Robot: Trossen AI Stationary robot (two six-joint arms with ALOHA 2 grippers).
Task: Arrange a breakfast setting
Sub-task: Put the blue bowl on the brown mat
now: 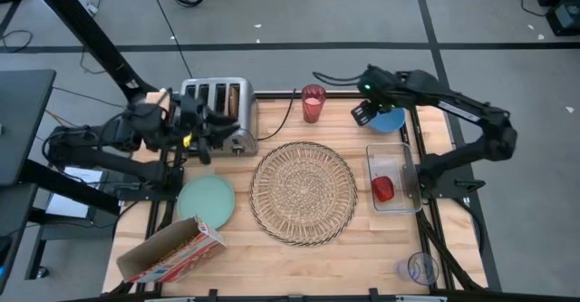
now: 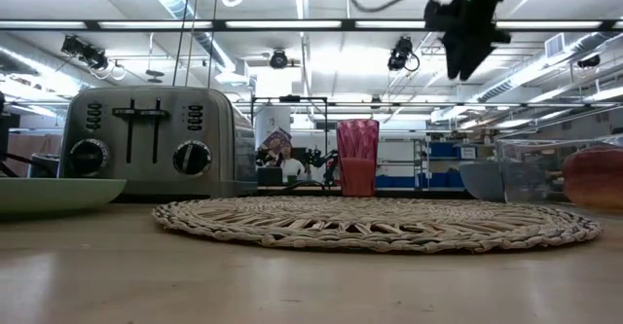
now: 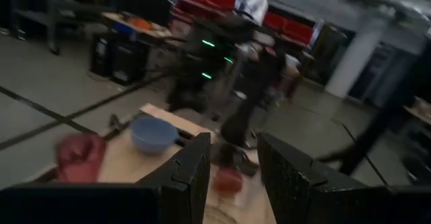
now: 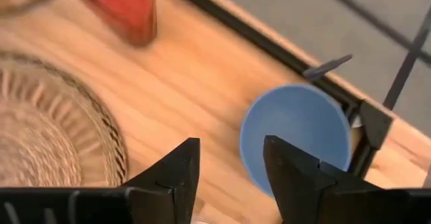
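Observation:
My right gripper should close on the placemat-side rim [image 1: 371, 127] [image 4: 243, 146] of the blue bowl. One finger will be inside the bowl and one outside.
The round woven placemat [image 1: 303, 191] lies at the table's middle. The pale green plate [image 1: 206, 199] lies to its left. The translucent red cup [image 1: 313, 102] stands at the far edge. The blue bowl [image 1: 391, 120] sits at the far right, and the small red fruit [image 1: 383, 189] lies in the clear tray [image 1: 405, 161]. A brown toast slice [image 1: 235, 98] stands in a slot of the silver toaster [image 1: 216, 112]. My left gripper [image 3: 234, 144] is open and empty, raised by the toaster's near side [image 1: 204, 130]. My right gripper [image 4: 232, 146] is open and empty above the bowl's left side [image 1: 362, 113]. No spoon shows.
A cardboard box [image 1: 170, 250] lies on its side at the near left corner. A clear glass [image 1: 420, 267] stands at the near right corner. The toaster's cord [image 1: 281, 125] runs toward the cup. Bare wood shows along the near edge [image 1: 308, 266].

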